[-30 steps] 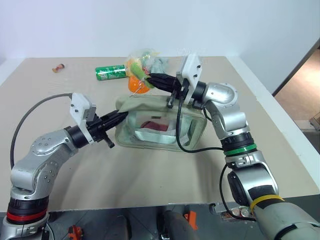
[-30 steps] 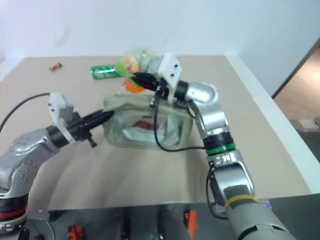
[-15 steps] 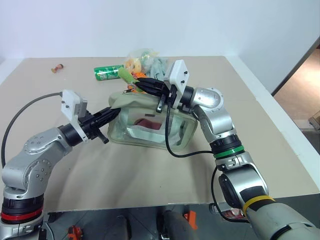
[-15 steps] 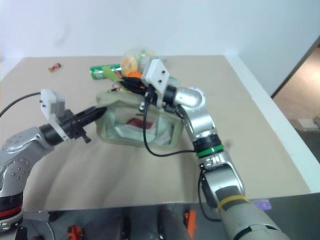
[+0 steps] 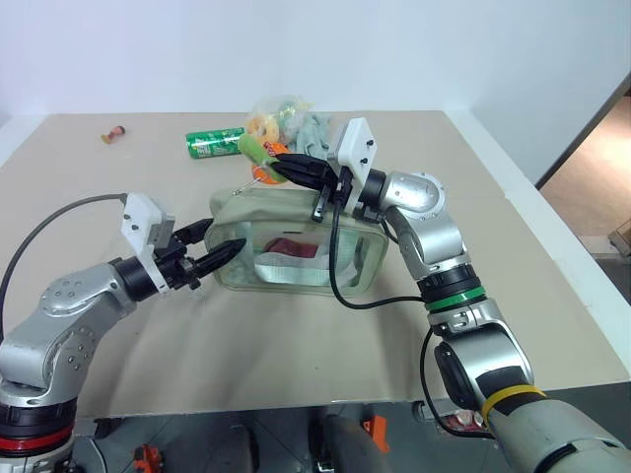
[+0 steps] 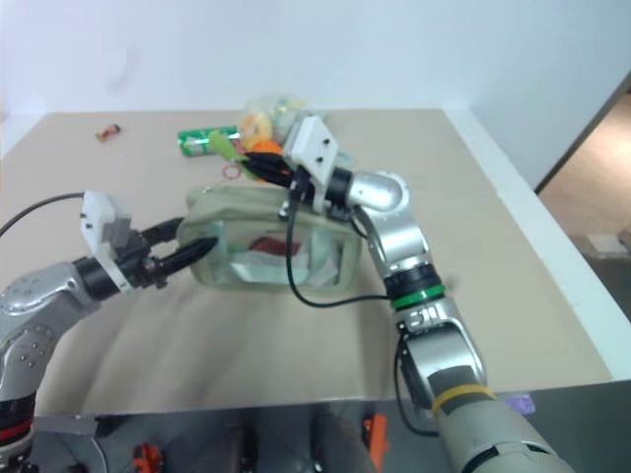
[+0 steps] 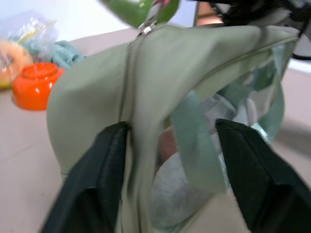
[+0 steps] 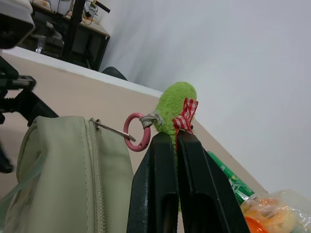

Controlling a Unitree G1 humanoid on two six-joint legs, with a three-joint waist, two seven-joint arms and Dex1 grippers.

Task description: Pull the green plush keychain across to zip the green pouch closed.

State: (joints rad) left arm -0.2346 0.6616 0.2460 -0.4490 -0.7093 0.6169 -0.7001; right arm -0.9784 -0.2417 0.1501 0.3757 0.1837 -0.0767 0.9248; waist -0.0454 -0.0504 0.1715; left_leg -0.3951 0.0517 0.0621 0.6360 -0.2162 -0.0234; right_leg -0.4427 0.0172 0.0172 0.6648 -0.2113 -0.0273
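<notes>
The pouch's end stands loose within the left gripper's spread fingers, so the robot's left gripper will pinch the corner [image 7: 145,124] beside the zipper before the right gripper pulls the keychain.
The green pouch [image 5: 296,241] lies mid-table, its clear window facing me with a red item inside. My right gripper [image 8: 171,138] is shut on the green plush keychain [image 8: 177,104], held just above the pouch's left top end. A pink ring [image 8: 136,139] links the keychain to the zipper pull. In the left eye view the same keychain [image 5: 254,148] shows ahead of the right gripper [image 5: 271,164]. My left gripper [image 5: 219,241] is open at the pouch's left end. Its fingers [image 7: 97,179] stand spread on either side of the pouch [image 7: 160,87].
Behind the pouch lie a green soda can [image 5: 215,142], an orange bowl [image 7: 35,82], a clear bag of items [image 5: 278,110] and a grey-green cloth [image 5: 315,128]. A small red object [image 5: 118,130] sits far back left. The table's right edge [image 5: 532,227] drops to the floor.
My left gripper, earlier shut at the pouch's left end, now has its fingers spread open. The right gripper keeps its hold on the keychain.
</notes>
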